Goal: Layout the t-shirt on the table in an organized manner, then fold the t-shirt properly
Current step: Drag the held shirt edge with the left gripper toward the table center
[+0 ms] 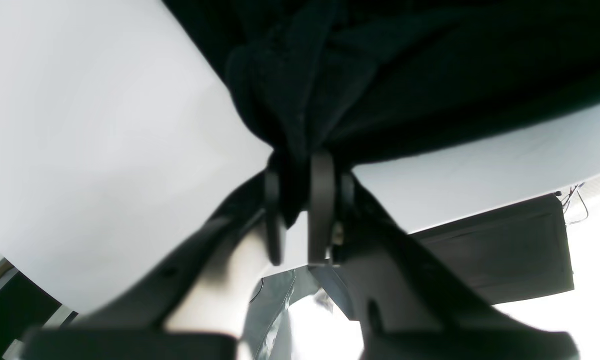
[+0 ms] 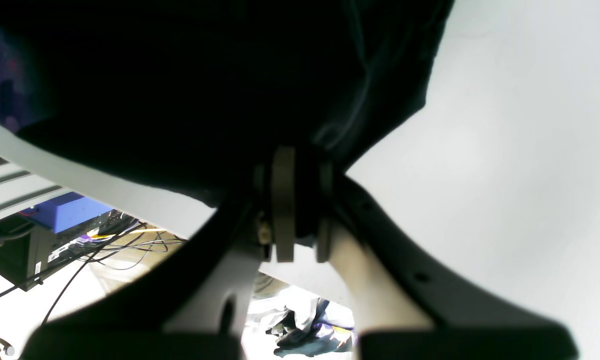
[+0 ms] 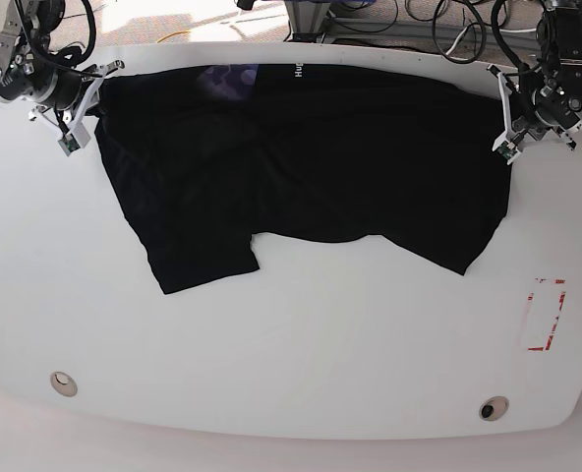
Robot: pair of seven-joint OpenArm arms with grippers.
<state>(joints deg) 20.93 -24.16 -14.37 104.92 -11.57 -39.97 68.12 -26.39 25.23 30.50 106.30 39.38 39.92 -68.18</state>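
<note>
My left gripper is pinching a bunched fold at the t-shirt's end, so it should open wide, let the cloth settle, and grab the t-shirt's end (image 3: 500, 192) again.
The black t-shirt (image 3: 311, 167) lies spread across the far half of the white table (image 3: 291, 344), with its purplish neck patch (image 3: 227, 79) and white lettering (image 3: 298, 71) at the far edge. At the right end of the shirt my left gripper (image 3: 505, 138) is shut on it. In the left wrist view the left gripper (image 1: 300, 167) pinches a bunched fold of the t-shirt (image 1: 405, 75) just above the table (image 1: 79, 125). My right gripper (image 3: 78, 116) is shut on the shirt's left end. In the right wrist view the right gripper (image 2: 302, 165) clamps the t-shirt (image 2: 179, 75).
A red tape rectangle (image 3: 547, 315) marks the table's right side. Two small round holes (image 3: 63, 383) (image 3: 494, 407) sit near the front edge. Cables (image 3: 448, 29) run behind the table. A blue box (image 2: 64, 212) and wires show beyond the table's edge.
</note>
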